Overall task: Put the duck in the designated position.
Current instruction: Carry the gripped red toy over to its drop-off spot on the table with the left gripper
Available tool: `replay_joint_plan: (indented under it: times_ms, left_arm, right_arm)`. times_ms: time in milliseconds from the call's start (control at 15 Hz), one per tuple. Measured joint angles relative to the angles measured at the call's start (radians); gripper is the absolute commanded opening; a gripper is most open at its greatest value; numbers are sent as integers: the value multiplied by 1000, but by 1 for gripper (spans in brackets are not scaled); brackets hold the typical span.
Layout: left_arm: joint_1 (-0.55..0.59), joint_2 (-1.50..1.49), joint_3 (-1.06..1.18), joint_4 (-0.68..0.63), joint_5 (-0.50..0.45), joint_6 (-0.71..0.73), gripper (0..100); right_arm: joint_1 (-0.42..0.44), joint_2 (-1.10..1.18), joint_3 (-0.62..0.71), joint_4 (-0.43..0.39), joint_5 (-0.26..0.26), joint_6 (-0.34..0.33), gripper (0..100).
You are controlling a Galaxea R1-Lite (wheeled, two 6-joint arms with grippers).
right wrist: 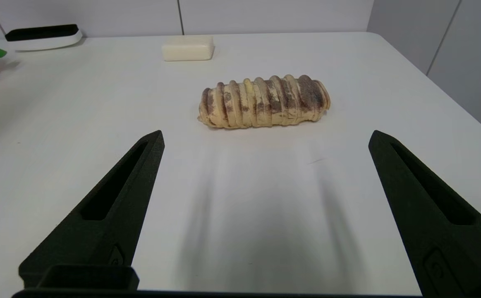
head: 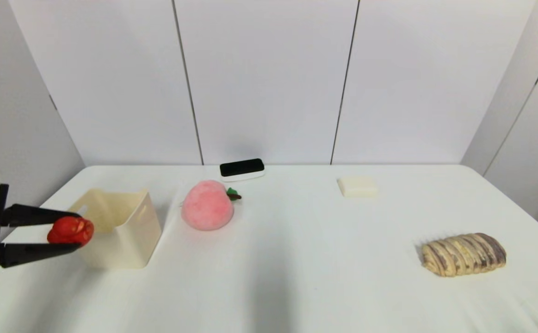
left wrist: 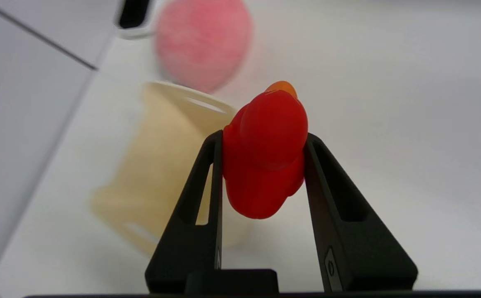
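Note:
Next, I release the duck from my left gripper on the bare white table a little in front [head: 86, 312] of the cream bin.
The small glossy red duck [head: 71, 230] hangs in the air at the far left, just in front of the cream bin. My left gripper [head: 72, 230] is shut on the duck, one black finger on each side. In the left wrist view the duck [left wrist: 265, 157] is squeezed between the two fingers [left wrist: 207, 182], its orange beak pointing away. The designated position is bare white table with no mark that I can pick out. My right gripper [right wrist: 265, 138] is out of the head view; its own view shows it open above the table, short of the bread.
A cream bin [head: 120, 229] stands at the left, right behind the held duck. A pink plush peach [head: 207, 205] sits beside it. A striped bread loaf [head: 464, 254] lies at the right. A black-and-white device [head: 242, 169] and a cream block [head: 357, 186] lie near the back wall.

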Motion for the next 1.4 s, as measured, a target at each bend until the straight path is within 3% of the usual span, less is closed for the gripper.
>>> replay_joint_plan:
  times_ms: [200,533,933,1400]
  left_arm:
    - [44,7,125,79,-2,218,0]
    - [112,49,278,45,37,414,0]
    - [165,142,378,-144,49,466,0]
    - [180,217,386,-157,58,499,0]
  right_arm:
    - [0,0,0,0,0,0,100]
    - [0,0,0,0,0,0,100]
    - [0,0,0,0,0,0,100]
    - [0,0,0,0,0,0,100]
